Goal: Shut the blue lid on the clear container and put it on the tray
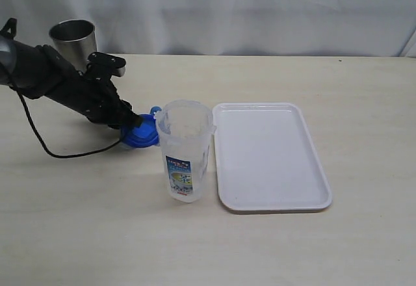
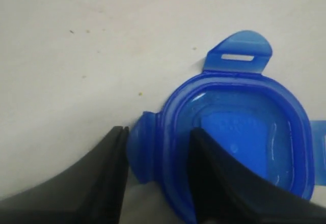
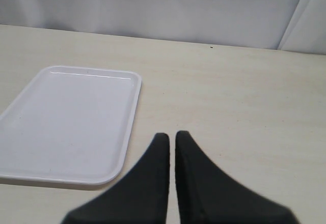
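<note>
My left gripper needs to pull the blue lid clear and pinch just its side flap (image 2: 143, 145), as it straddles the lid's rim close beside the clear container.
The blue lid (image 1: 142, 134) lies upside down on the table just left of the clear container (image 1: 185, 149), which stands upright and open with its printed label facing the camera. My left gripper (image 1: 133, 125) comes in low from the left and is part open over the lid's rim. In the left wrist view one finger sits inside the lid (image 2: 239, 117) and the other presses a side flap, so the gripper (image 2: 159, 131) straddles the rim. The white tray (image 1: 266, 156) lies flat to the right of the container. My right gripper (image 3: 172, 135) is shut and empty, over bare table beside the tray (image 3: 66, 122).
A steel cup (image 1: 73, 39) stands at the back left, behind the left arm. A black cable (image 1: 39, 140) loops from that arm onto the table. A white curtain hangs along the far edge.
</note>
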Motion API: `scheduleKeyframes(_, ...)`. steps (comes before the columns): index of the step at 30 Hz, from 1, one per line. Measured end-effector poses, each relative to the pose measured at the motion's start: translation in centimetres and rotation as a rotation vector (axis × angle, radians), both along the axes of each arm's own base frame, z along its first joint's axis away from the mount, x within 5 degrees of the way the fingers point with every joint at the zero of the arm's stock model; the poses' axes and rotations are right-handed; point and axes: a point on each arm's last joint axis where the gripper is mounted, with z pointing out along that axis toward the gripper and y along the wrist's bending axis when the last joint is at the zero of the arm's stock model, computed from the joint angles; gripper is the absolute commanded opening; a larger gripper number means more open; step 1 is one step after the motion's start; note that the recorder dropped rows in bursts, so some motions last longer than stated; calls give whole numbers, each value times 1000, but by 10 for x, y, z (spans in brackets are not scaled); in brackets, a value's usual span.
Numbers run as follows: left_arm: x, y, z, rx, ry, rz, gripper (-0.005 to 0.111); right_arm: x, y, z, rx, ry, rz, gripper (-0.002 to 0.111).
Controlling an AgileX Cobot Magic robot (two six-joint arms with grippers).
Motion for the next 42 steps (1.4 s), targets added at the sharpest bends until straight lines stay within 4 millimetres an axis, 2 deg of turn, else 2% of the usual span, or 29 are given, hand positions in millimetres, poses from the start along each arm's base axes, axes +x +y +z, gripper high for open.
scheduleKeyframes(5, -1, -1, 1, -11, 18, -14, 1, 0, 0, 0, 0, 0, 0, 5)
scheduleKeyframes(15, -3, 0, 1, -12, 64, 41, 0, 0, 0, 0, 0, 0, 0, 5)
scheduleKeyframes(22, -7, 14, 9, 97, 113, 162, 0, 0, 0, 0, 0, 0, 0, 5)
scheduleKeyframes(27, -24, 28, 11, 146, 133, 329, 0, 0, 0, 0, 0, 0, 0, 5)
scheduleKeyframes(32, -45, 35, 17, 140, 115, 392, 0, 0, 0, 0, 0, 0, 0, 5)
scheduleKeyframes(35, -49, 36, 22, 142, 131, 402, 6, 0, 0, 0, 0, 0, 0, 5)
scheduleKeyframes(39, -55, 38, 21, 167, 188, 404, 31, 0, 0, 0, 0, 0, 0, 5)
scheduleKeyframes(42, -59, 38, 20, 179, 232, 412, 39, 0, 0, 0, 0, 0, 0, 5)
